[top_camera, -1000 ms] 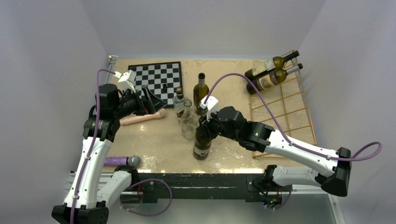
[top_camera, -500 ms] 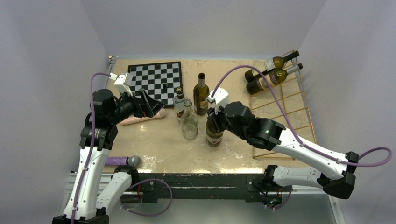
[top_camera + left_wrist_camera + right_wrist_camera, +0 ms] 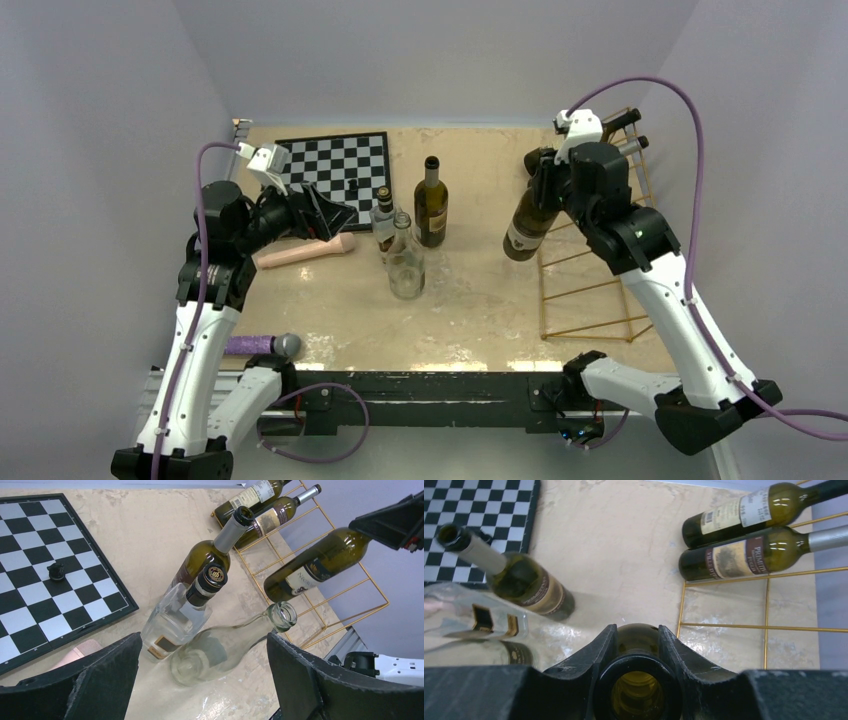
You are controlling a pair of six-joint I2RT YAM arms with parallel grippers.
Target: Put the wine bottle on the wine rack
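Note:
The robot's right gripper will release the dark green wine bottle in the empty rack slot [image 3: 582,202] [image 3: 741,601] next to the two wine bottles that are lying down.
My right gripper [image 3: 546,172] is shut on the neck of a dark green wine bottle [image 3: 528,225], held tilted in the air just left of the gold wire wine rack [image 3: 590,290]. In the right wrist view the bottle's open mouth [image 3: 638,692] sits between my fingers [image 3: 589,655]. Two wine bottles [image 3: 744,555] lie on the rack's far end. My left gripper [image 3: 325,215] is open and empty, left of a clear bottle [image 3: 405,262], a small clear bottle [image 3: 384,222] and a standing green wine bottle [image 3: 431,203].
A black-and-white chessboard [image 3: 335,165] with one dark piece lies at the back left. A pink cylinder [image 3: 305,250] lies under my left gripper. A purple-handled microphone [image 3: 262,345] lies at the near left edge. Grey walls enclose the table.

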